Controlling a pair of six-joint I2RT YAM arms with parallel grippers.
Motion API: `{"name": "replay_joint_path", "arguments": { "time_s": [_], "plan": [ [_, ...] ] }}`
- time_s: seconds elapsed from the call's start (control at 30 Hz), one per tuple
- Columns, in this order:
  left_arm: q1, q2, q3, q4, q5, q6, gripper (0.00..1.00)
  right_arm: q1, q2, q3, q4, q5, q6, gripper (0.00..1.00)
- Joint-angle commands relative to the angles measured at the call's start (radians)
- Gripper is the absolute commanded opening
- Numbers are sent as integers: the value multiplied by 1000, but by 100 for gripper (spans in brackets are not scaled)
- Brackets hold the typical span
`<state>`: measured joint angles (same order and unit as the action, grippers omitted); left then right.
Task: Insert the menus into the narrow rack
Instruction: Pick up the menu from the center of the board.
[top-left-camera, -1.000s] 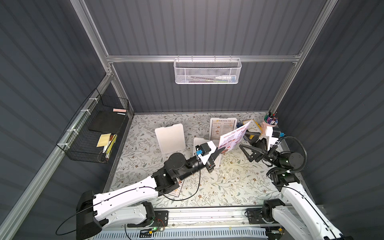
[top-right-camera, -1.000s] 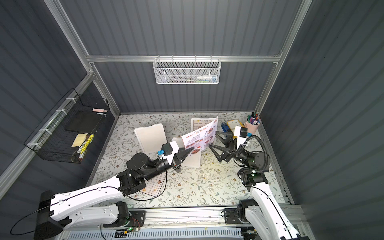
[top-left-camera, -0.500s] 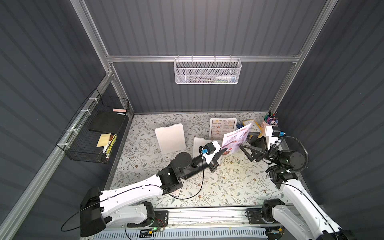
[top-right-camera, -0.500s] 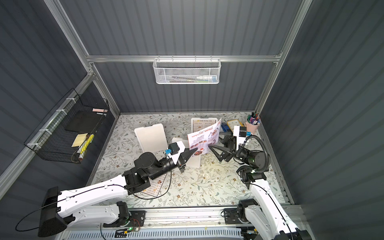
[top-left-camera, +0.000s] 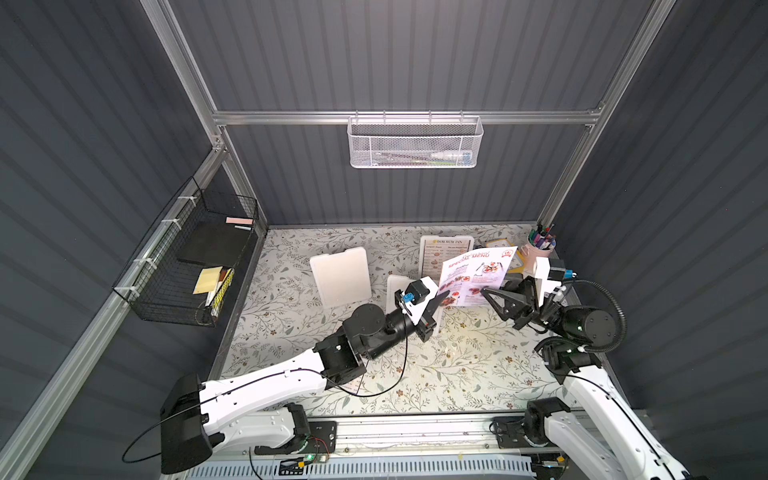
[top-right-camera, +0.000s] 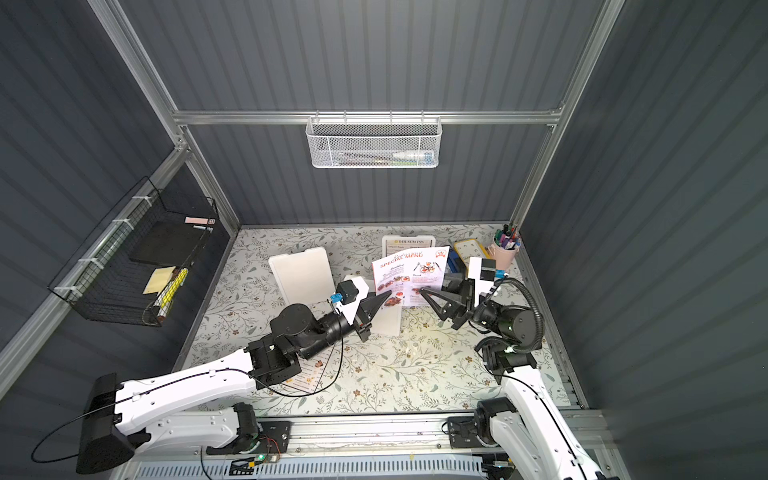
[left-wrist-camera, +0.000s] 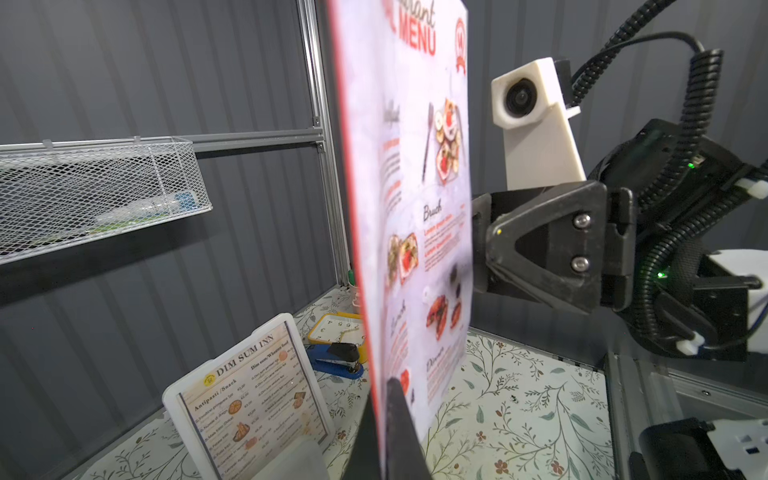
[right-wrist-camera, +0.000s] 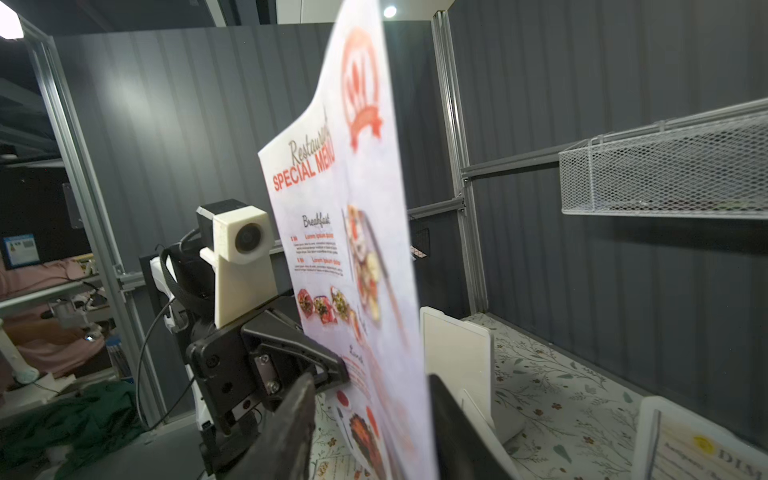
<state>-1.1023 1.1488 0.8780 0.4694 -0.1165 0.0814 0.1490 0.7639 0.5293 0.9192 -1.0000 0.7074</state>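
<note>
The menu bows along its middle, so my right gripper should hold it up by one edge while my left gripper opens and takes hold again of the opposite edge (top-right-camera: 376, 275).
A pale lavender menu (top-left-camera: 478, 272) (top-right-camera: 409, 274) with a red title stands upright above the table's middle. My left gripper (top-left-camera: 442, 298) (left-wrist-camera: 384, 399) is shut on its lower left corner. My right gripper (top-right-camera: 424, 291) (right-wrist-camera: 371, 377) straddles the sheet's right edge, its jaws still apart on either side. A "DIM SUM INN" menu (top-left-camera: 445, 253) (left-wrist-camera: 249, 395) sits in a white holder behind. Another menu (top-right-camera: 305, 376) lies under my left arm. The narrow rack (top-left-camera: 413, 145) (right-wrist-camera: 665, 178), white mesh, hangs on the back rail.
A blank white holder (top-left-camera: 340, 276) lies left of the held sheet, a second (right-wrist-camera: 457, 365) stands under it. A black wire basket (top-left-camera: 187, 266) hangs on the left wall. A pen cup (top-left-camera: 540, 245), blue stapler (left-wrist-camera: 332, 357) and yellow-rimmed item (top-right-camera: 469, 249) crowd the back right corner.
My left arm carried the lavender menu rightward to the right gripper. The right gripper's jaws narrowed around the sheet's edge.
</note>
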Motion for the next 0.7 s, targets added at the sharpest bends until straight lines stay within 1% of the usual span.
{"name": "replay_joint_path", "arguments": {
  "time_s": [0.0,0.03,0.07,0.17,0.2,0.23,0.3,0.4,0.5,0.67],
  "plan": [
    [5,15,33,-6,-12,-9,0,12,-22,8,-57,13,-37,28],
    [5,18,32,-5,-9,-8,0,16,-26,13,-78,19,-45,21],
    [5,20,33,-5,-8,-8,0,20,-32,15,-92,25,-51,19],
    [5,23,32,1,-9,-10,0,38,-55,18,-145,65,-77,7],
    [7,22,28,6,-14,-15,6,46,-65,14,-156,84,-83,1],
    [7,18,23,12,-16,-16,12,51,-76,9,-166,111,-87,0],
    [7,8,9,31,2,-16,19,57,-93,4,-183,162,-81,0],
    [12,-8,-16,68,43,-15,24,58,-101,0,-186,237,-44,0],
    [27,-12,-38,98,81,-13,25,58,-90,7,-171,276,7,0],
    [67,-9,-68,154,164,-11,18,59,-68,11,-119,314,58,0]
  ]
}}
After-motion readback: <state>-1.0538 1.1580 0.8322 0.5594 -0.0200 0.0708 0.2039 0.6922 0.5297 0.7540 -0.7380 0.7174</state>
